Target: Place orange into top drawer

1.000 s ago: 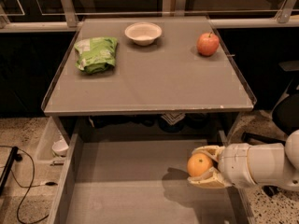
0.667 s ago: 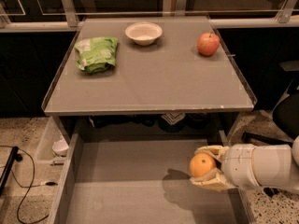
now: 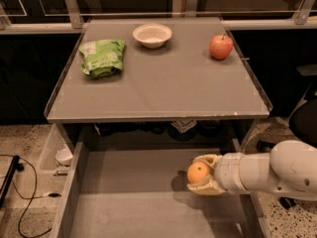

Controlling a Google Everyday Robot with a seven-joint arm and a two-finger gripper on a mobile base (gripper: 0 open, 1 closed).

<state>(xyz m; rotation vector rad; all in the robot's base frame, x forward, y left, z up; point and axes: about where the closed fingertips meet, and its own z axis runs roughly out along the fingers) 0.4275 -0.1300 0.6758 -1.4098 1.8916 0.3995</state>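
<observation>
Next, I let go of the orange near the middle of the top drawer's flat grey bottom [image 3: 177, 181].
The orange [image 3: 198, 172] is a small round fruit held between the pale fingers of my gripper [image 3: 202, 174]. The gripper reaches in from the right on a white arm and holds the orange just above the flat grey bottom of the top drawer [image 3: 138, 202]. The drawer is pulled open below the table's front edge, and the orange sits over its right part, casting a shadow on the drawer bottom.
On the grey tabletop [image 3: 163, 88] above lie a green bag [image 3: 101, 57] at the left, a white bowl [image 3: 152, 35] at the back centre and a red apple [image 3: 220, 46] at the back right. A black cable [image 3: 20, 197] lies on the floor at the left.
My gripper with the orange has shifted slightly; otherwise the scene is the same.
</observation>
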